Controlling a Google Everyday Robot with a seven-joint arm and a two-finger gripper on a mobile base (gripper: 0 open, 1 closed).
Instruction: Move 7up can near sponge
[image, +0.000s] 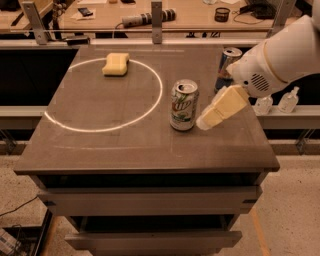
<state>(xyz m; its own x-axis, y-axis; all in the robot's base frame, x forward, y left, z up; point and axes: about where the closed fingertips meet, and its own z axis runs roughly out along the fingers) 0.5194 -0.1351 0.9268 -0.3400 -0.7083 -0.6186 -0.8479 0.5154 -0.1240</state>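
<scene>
The robot's gripper will next close on the middle of the 7up can (184, 104), under the can's silver top.
The 7up can (184, 105), white and green with a silver top, stands upright on the brown table (110, 145), just right of a white circle marked on the top. The pale-yellow sponge (116, 64) lies at the far left of the table, on the circle's far rim. My gripper (207, 120) comes in from the right on a white arm. Its cream-coloured fingers (222, 106) point down and left, with the tip just right of the can at its lower half.
A taller blue-and-silver can (227, 67) stands behind the gripper at the table's far right. Two small clear bottles (277, 102) sit on a ledge to the right. A workbench with tools runs along the back. The table has drawers below.
</scene>
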